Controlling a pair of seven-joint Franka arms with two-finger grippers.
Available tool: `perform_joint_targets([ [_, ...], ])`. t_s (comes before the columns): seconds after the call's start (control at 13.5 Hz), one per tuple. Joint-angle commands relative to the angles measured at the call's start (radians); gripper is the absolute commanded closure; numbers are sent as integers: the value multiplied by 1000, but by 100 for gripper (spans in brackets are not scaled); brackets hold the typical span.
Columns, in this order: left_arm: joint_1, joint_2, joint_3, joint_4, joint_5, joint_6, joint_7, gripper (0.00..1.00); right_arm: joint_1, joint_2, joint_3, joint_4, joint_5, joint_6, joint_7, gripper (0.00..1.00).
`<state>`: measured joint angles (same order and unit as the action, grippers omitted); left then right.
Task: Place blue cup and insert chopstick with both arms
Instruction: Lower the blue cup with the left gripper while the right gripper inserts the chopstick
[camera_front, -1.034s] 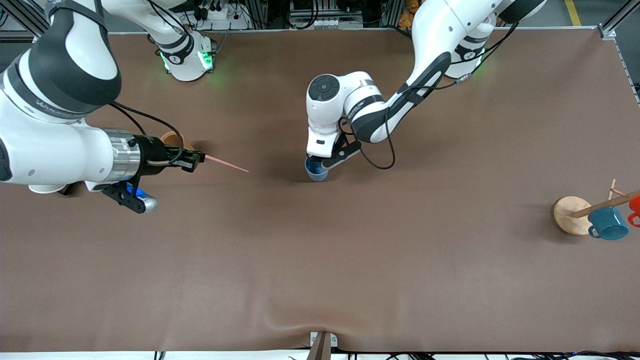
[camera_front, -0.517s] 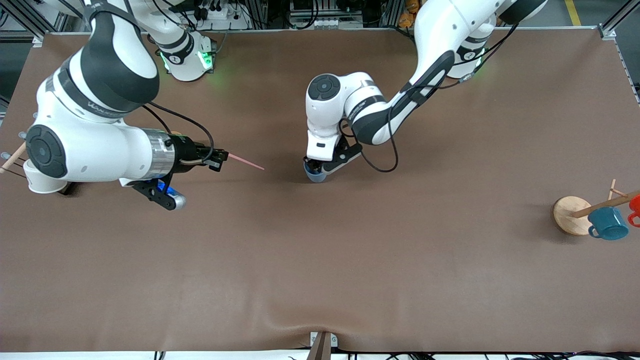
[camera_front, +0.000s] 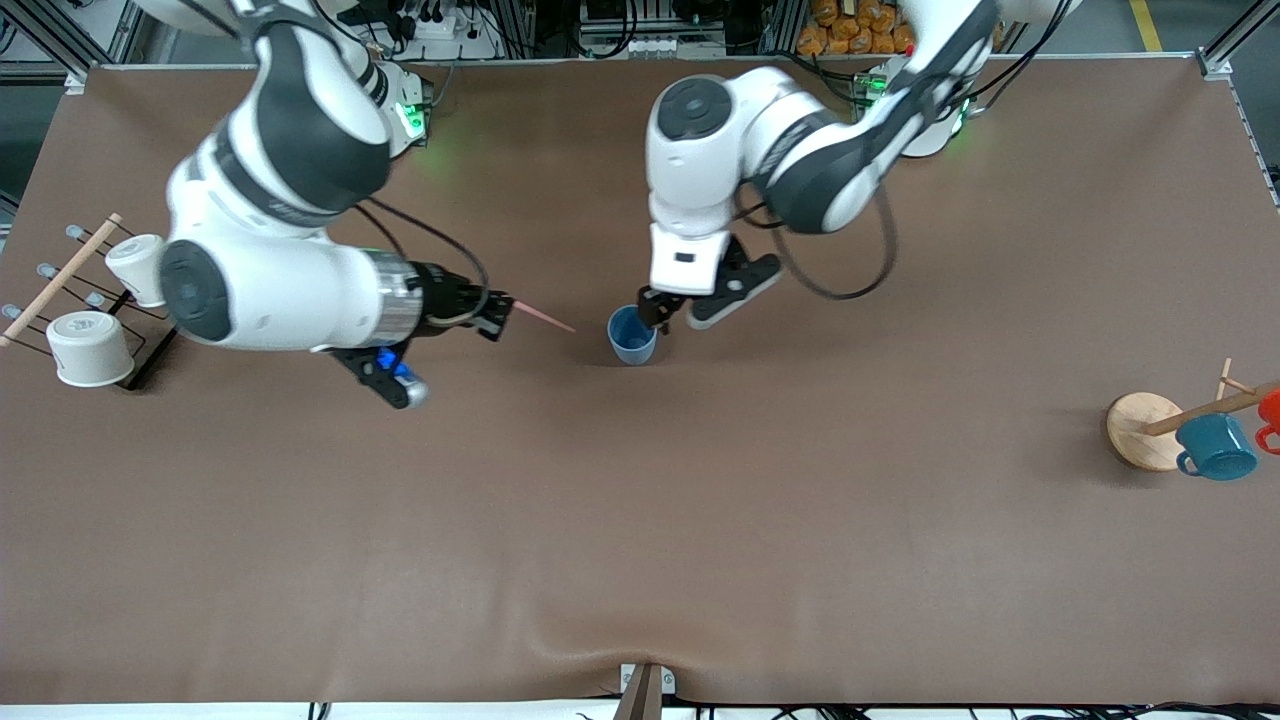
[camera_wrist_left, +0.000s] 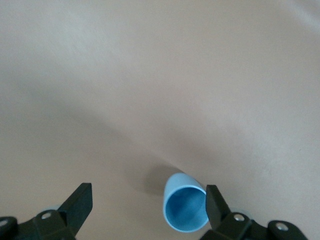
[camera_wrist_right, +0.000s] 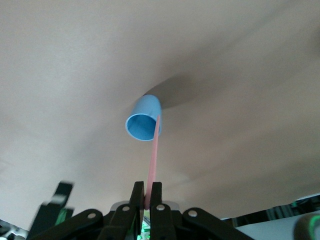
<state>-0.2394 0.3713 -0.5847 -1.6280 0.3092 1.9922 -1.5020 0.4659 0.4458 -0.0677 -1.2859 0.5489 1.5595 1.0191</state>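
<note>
My right gripper should release the pale-pink chopstick, now held near the cup, inside the blue cup, so it leans over the rim (camera_front: 615, 334) (camera_wrist_right: 143, 134) facing the wire rack.
The blue cup (camera_front: 632, 336) stands upright on the brown table near its middle. My left gripper (camera_front: 662, 312) is open and empty, just over the cup's rim toward the left arm's end. In the left wrist view the cup (camera_wrist_left: 186, 210) sits close by one finger (camera_wrist_left: 214, 200), and the left gripper (camera_wrist_left: 148, 192) has its jaws wide apart. My right gripper (camera_front: 497, 315) is shut on the pale-pink chopstick (camera_front: 545, 320), whose tip points at the cup a short way off. In the right wrist view the right gripper (camera_wrist_right: 146, 189) pinches the chopstick (camera_wrist_right: 154, 147), which is aimed at the cup (camera_wrist_right: 144, 120).
A wire rack with two white cups (camera_front: 90, 347) and a tan dowel (camera_front: 60, 280) stands at the right arm's end. A mug tree with a round wooden base (camera_front: 1140, 432), a teal mug (camera_front: 1215, 447) and a red mug (camera_front: 1270, 410) stands at the left arm's end.
My left gripper has let go of the blue cup, opened and risen above it. My right arm has carried the chopstick closer to the cup.
</note>
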Motion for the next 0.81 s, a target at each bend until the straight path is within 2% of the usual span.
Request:
perform_joint_targets([
  [0.0,112,-72,-4,19,-97,-100,199,0,59,-13,-7,-35,17,69,68,100],
  [0.22,204,-84,-6,66,-124,-182,339,0,102,-15,-9,-79,5,123,72,100],
  [0.59,357,-104,-6,65,-124,-203,592,0,200,-15,-11,-185,-24,276,96,100],
  [0.66,385,-111,-6,65,-124,-207,642,0,194,-15,-11,-188,-27,269,98,47],
  [0.74,408,-117,-6,65,-124,-207,679,0,186,-15,-11,-188,-26,260,102,0],
])
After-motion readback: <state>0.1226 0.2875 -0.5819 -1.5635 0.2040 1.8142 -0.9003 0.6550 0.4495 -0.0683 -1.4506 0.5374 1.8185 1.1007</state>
